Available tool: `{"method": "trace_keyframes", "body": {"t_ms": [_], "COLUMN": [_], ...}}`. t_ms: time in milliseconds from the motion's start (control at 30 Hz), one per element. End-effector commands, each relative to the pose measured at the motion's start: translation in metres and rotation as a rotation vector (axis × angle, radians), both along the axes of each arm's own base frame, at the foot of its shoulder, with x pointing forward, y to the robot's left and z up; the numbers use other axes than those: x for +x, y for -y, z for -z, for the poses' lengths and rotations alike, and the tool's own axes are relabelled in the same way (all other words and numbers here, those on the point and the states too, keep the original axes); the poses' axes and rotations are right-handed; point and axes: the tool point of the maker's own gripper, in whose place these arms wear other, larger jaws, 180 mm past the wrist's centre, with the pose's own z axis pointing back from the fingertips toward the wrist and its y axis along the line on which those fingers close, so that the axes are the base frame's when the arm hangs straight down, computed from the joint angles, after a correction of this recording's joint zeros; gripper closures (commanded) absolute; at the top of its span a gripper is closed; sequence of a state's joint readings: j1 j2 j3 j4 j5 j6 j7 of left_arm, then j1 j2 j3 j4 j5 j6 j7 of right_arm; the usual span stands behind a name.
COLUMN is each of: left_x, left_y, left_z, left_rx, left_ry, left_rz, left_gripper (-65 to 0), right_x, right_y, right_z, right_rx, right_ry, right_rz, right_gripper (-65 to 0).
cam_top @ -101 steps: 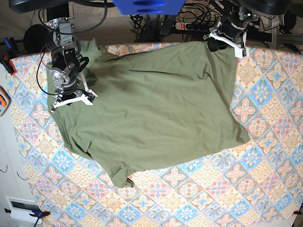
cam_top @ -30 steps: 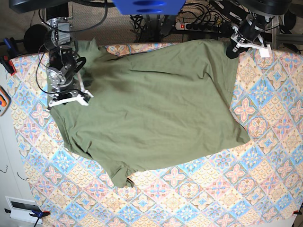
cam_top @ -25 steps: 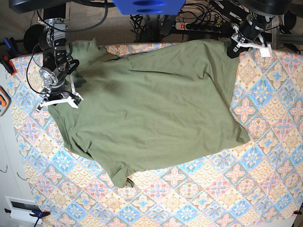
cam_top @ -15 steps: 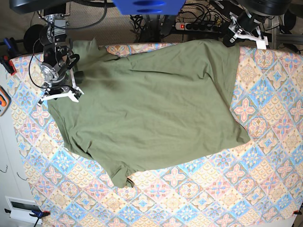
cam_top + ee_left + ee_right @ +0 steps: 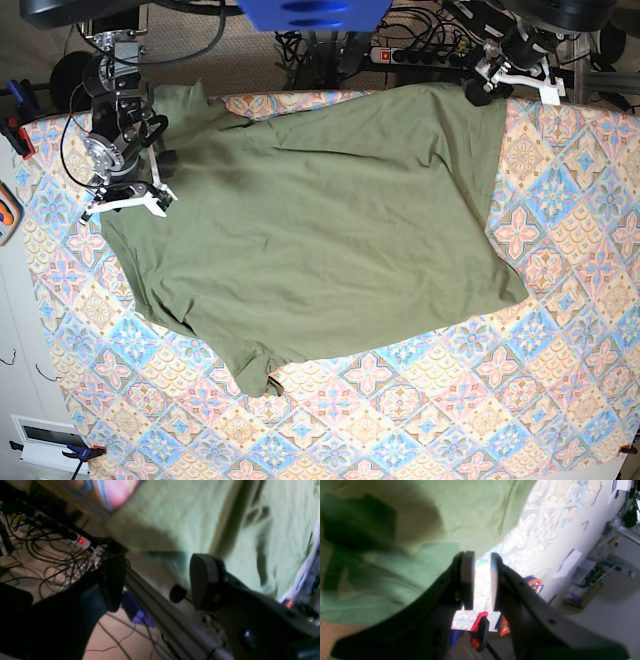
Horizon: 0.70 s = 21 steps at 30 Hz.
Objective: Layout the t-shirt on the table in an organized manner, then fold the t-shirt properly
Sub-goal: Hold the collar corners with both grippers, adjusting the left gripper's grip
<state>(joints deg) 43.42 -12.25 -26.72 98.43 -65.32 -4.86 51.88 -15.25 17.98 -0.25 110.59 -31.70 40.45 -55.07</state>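
My left gripper should pinch the t-shirt's near edge close to the t-shirt's corner (image 5: 165,549) and pull it back over the table, because that edge hangs past the table.
The olive-green t-shirt (image 5: 320,230) lies spread across the half of the table (image 5: 500,400) nearest my base, its bottom hem on the right and a sleeve toward the front left. My left gripper (image 5: 505,85) hangs at the shirt's right corner nearest my base. In the left wrist view this gripper (image 5: 160,580) is open wide with nothing between its fingers, and the t-shirt (image 5: 275,530) lies beyond them. My right gripper (image 5: 125,208) sits at the shirt's left edge. Its pads (image 5: 467,580) stand a narrow gap apart, with bare table (image 5: 545,530) showing through and the t-shirt (image 5: 395,530) beside them.
A power strip (image 5: 400,55) with a red light and tangled cables lies on the floor beyond the table edge nearest my base. Red clamps (image 5: 15,135) grip the table's left edge. A white box (image 5: 45,440) sits at the front left. A blue part (image 5: 310,12) hangs at top centre.
My left gripper opened wide, let go of the shirt's right corner nearest my base and drew back a little. The right gripper slid left to the shirt's edge. The shirt barely moved.
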Motion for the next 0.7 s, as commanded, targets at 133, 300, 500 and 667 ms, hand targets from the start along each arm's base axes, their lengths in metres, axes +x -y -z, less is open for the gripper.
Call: {"method": "trace_keyframes", "body": {"t_ms": [133, 300, 500, 667], "left_x": [0.012, 0.010, 0.014, 0.025], "left_y": [-0.003, -0.001, 0.007, 0.016], "left_z": [0.000, 0.014, 0.009, -0.012], "left_rx": [-0.006, -0.037, -0.049, -0.034], "left_ry": [0.029, 0.004, 0.023, 0.126], "left_rz": [-0.007, -0.044, -0.023, 0.064], "left_gripper": [-39.8, -39.8, -31.8, -10.7], "right_x": [0.006, 0.006, 0.006, 0.006], "right_y": [0.006, 0.007, 0.007, 0.007], "right_z": [-0.011, -0.011, -0.011, -0.011], "right_rx": [-0.024, -0.024, -0.024, -0.024], "right_ry": [0.035, 0.036, 0.036, 0.036], "right_rz": [0.005, 0.006, 0.006, 0.006], "right_gripper": [-10.6, -10.6, -10.6, -10.6]}}
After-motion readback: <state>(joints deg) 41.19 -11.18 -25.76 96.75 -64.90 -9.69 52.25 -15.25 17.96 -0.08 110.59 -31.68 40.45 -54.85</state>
